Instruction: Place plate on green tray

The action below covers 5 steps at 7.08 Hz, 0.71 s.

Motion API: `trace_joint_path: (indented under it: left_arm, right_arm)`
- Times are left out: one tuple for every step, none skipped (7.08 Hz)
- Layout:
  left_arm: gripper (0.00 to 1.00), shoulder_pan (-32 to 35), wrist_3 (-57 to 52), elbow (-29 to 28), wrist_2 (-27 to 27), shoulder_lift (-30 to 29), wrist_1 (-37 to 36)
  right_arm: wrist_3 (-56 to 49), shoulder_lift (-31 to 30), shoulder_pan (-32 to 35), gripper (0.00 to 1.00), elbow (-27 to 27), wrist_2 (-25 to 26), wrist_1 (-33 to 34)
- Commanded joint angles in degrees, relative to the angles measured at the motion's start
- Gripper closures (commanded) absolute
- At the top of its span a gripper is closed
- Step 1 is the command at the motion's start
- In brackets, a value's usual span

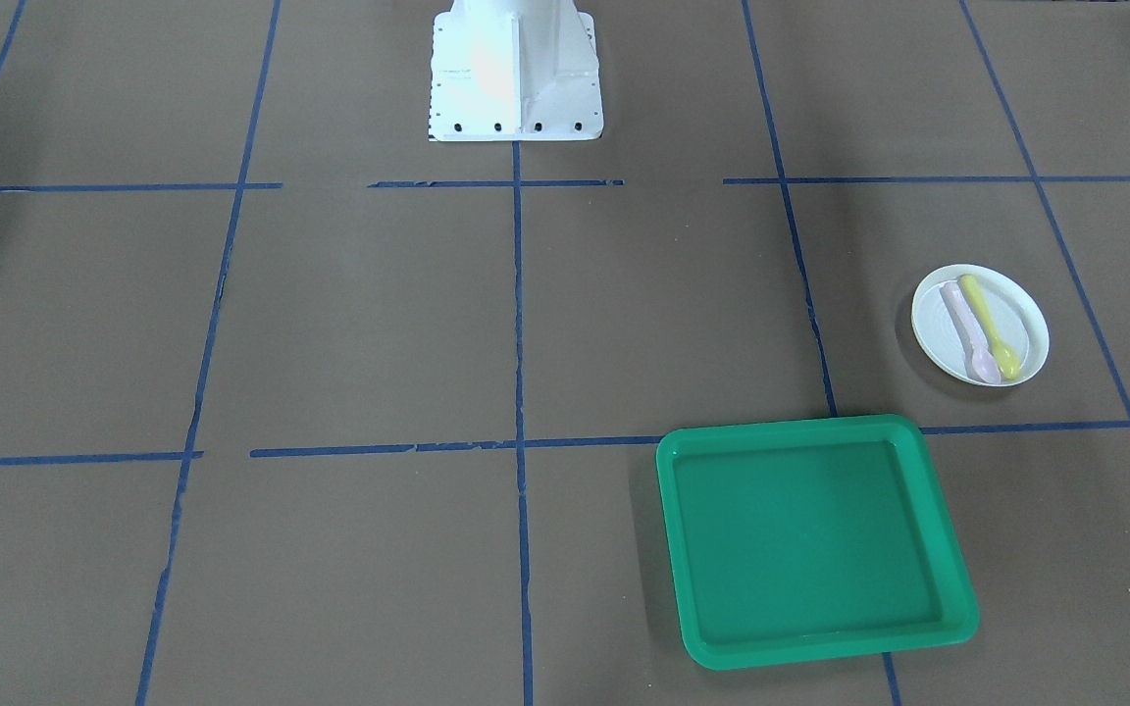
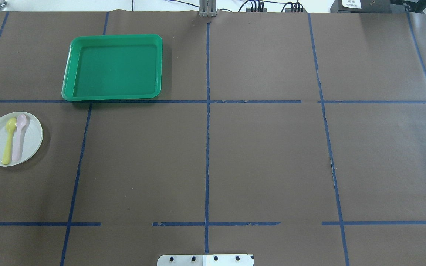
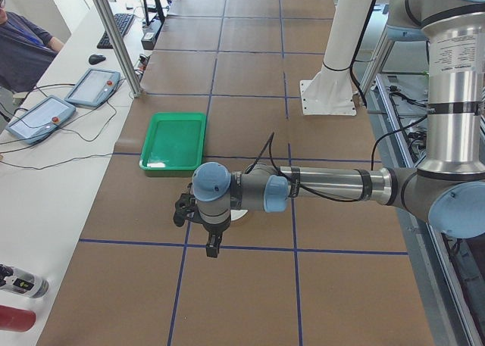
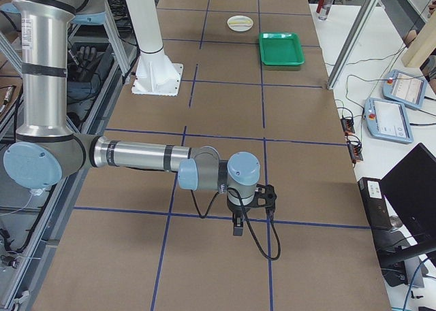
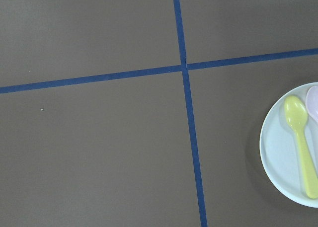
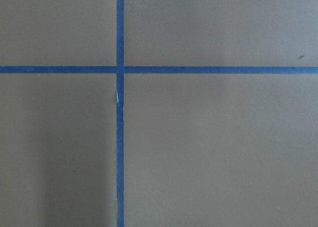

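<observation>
The robot's left gripper will next go to the white plate's rim [image 1: 1044,316] [image 5: 261,149] on the side nearer the yellow spoon and close there.
The small white plate [image 2: 31,137] lies on the brown table at the robot's far left, with a yellow spoon [image 2: 9,140] and a pink spoon [image 2: 19,136] on it. It also shows in the front view [image 1: 1022,322] and at the right edge of the left wrist view [image 5: 278,152]. The green tray [image 2: 113,66] lies empty beyond the plate, apart from it. My left gripper [image 3: 214,247] hangs above the table beside the plate. My right gripper [image 4: 236,228] hangs far from both. Each shows only in a side view, so I cannot tell whether it is open or shut.
Blue tape lines cross the brown paper. The white robot base [image 1: 516,74] stands at the table's middle edge. Two teach pendants [image 3: 68,100] and cables lie on the white side bench beyond the tray, where a person [image 3: 19,51] sits.
</observation>
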State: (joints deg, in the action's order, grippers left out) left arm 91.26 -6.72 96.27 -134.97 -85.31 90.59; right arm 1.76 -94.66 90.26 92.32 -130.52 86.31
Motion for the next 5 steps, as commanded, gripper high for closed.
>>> trace_joint_path:
  left_arm:
    - [0.0, -0.03, -0.4, -0.2, -0.03, -0.2, 0.46]
    - [0.0, -0.12, -0.32, -0.2, 0.06, -0.81, 0.46]
    - [0.0, -0.21, 0.21, 0.67, 0.15, -0.91, 0.38]
    - [0.0, -0.3, 0.3, 0.5, 0.06, -1.08, 0.29]
    - [0.0, -0.47, 2.74, 0.33, -0.2, -0.91, 0.98]
  right_arm:
    - [0.0, 0.0, 0.0, 0.0, 0.05, 0.0, 0.0]
    - [0.0, -0.09, 0.0, 0.0, -0.03, 0.0, 0.0]
    - [0.0, 0.0, 0.0, 0.0, -0.03, 0.0, 0.0]
    - [0.0, -0.09, 0.0, 0.0, -0.03, 0.0, 0.0]
    - [0.0, 0.0, 0.0, 0.0, 0.05, 0.0, 0.0]
